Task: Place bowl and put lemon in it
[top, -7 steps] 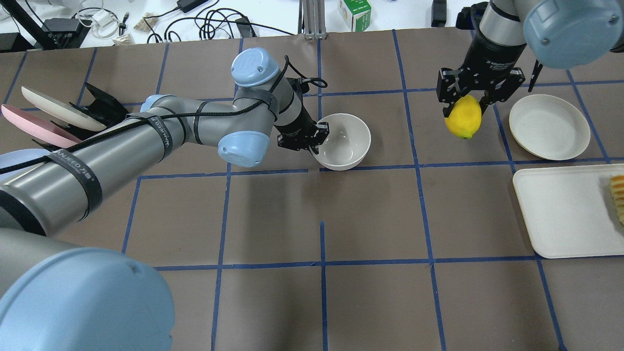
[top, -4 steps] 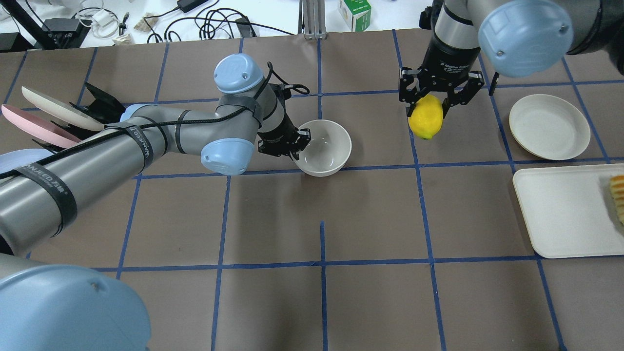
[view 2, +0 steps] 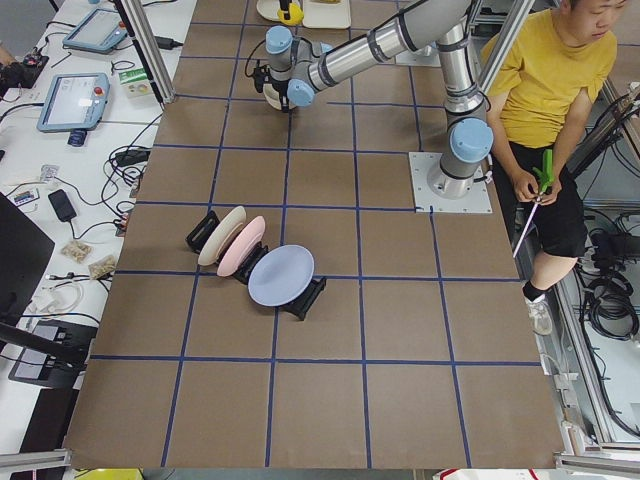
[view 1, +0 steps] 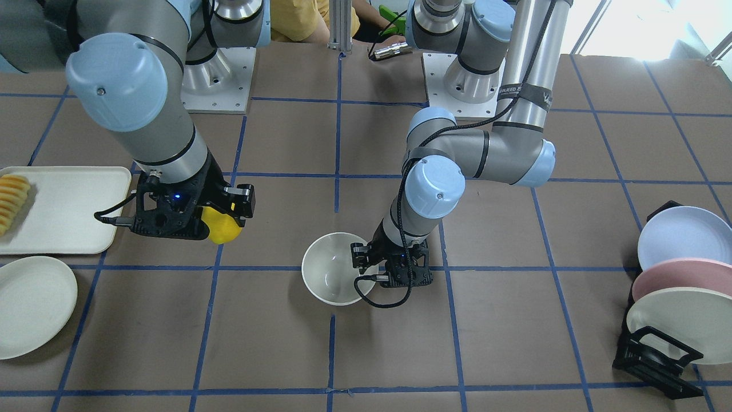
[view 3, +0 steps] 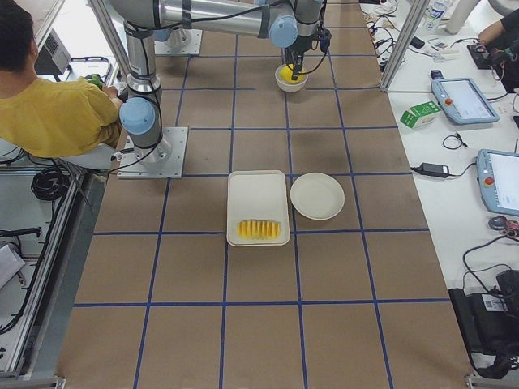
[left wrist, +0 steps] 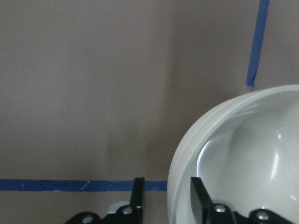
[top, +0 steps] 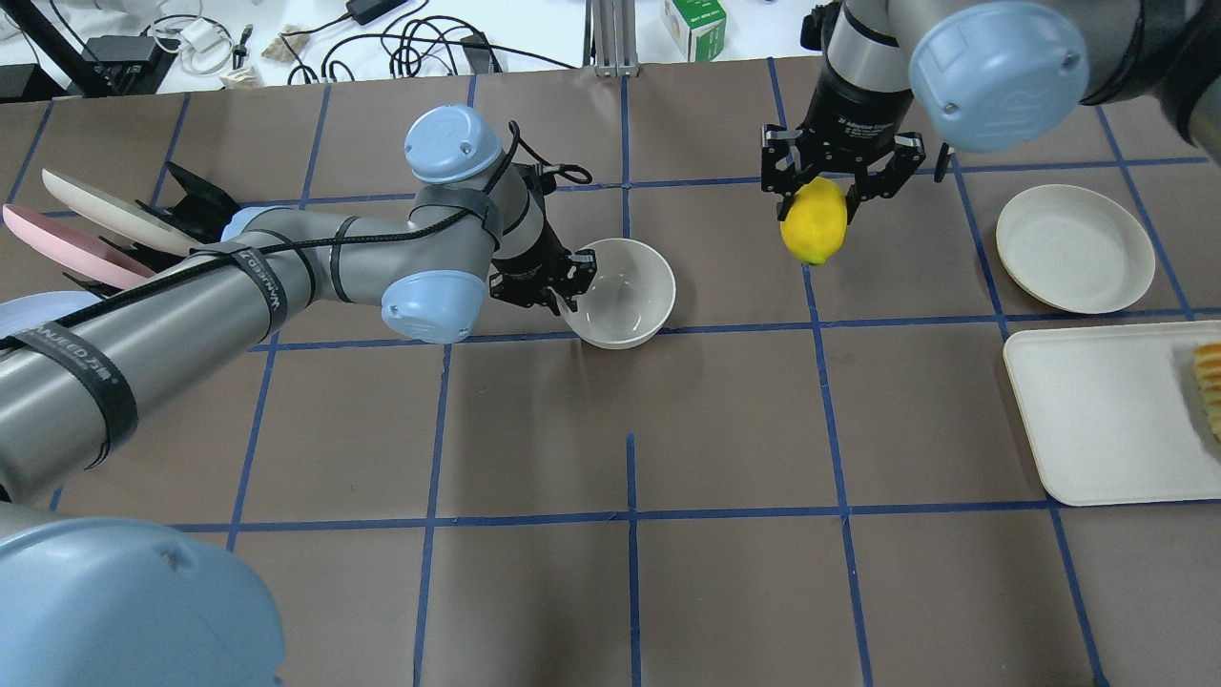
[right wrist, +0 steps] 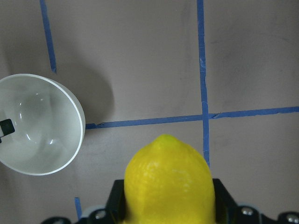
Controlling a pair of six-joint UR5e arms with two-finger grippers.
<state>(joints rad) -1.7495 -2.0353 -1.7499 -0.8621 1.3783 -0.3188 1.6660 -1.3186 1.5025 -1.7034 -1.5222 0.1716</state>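
Note:
Next, my right gripper lets go of the yellow lemon at the middle of the cream bowl's bottom [view 1: 341, 278] [right wrist: 36, 122].
The cream bowl [top: 634, 286] sits behind the table's middle; it also shows in the front view [view 1: 329, 274] and the right wrist view [right wrist: 32, 126]. My left gripper [top: 565, 286] straddles its left rim, one finger inside, one outside. In the left wrist view the outer finger [left wrist: 138, 196] stands a narrow gap off the bowl's rim [left wrist: 177, 186], so the jaws are slightly open. My right gripper [top: 820, 200] is shut on the yellow lemon [top: 814, 221] and holds it above the table, to the right of the bowl. The lemon also shows in the front view [view 1: 223, 229].
A flat cream plate [top: 1073, 248] lies at the far right. A white tray [top: 1097, 420] in front of it holds orange-yellow sliced food [top: 1210, 386]. A black rack with upright plates [top: 114, 224] stands at the far left.
My left gripper and the bowl have moved left and a little nearer. My right gripper has carried the lemon left, closer to the bowl.

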